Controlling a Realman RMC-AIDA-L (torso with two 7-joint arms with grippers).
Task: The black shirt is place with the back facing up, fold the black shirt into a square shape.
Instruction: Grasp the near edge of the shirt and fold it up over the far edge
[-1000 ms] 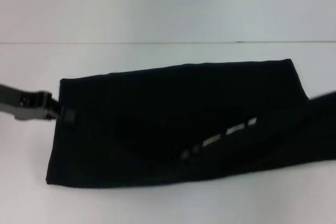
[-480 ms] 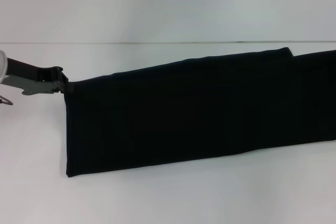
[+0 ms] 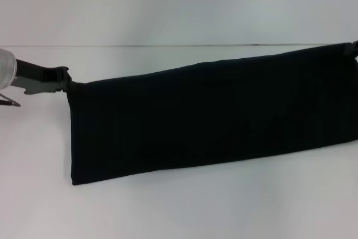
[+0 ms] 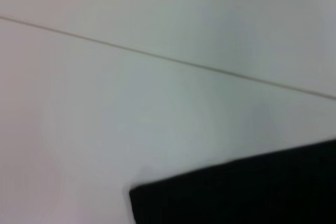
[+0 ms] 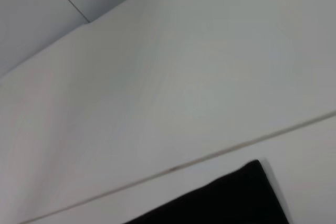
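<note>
Next, I let go of the black shirt's corner, now stretched taut above the table, with my right gripper on the white table (image 3: 304, 50), close to the table's far edge.
The black shirt (image 3: 212, 118) hangs as a long folded band, stretched taut across the head view above the white table (image 3: 179, 211). My left gripper (image 3: 68, 84) is shut on the band's upper left corner. The upper right corner rises to the picture's right edge, where a small part of my right gripper (image 3: 354, 48) shows, pinching the cloth. The band's lower edge slopes down toward the left, where its bottom corner is near the tabletop. A corner of the black shirt (image 4: 241, 192) shows in the left wrist view, and another corner of the black shirt (image 5: 226, 200) in the right wrist view.
The table's far edge (image 3: 168, 45) runs as a thin line in front of a plain pale wall (image 3: 179, 4). A loop of cable (image 3: 11, 103) hangs under my left wrist.
Both grippers have come down and pulled apart. The shirt, held higher a second ago, is now lowered and drawn into a straight band, its right end carried down and to the back.
</note>
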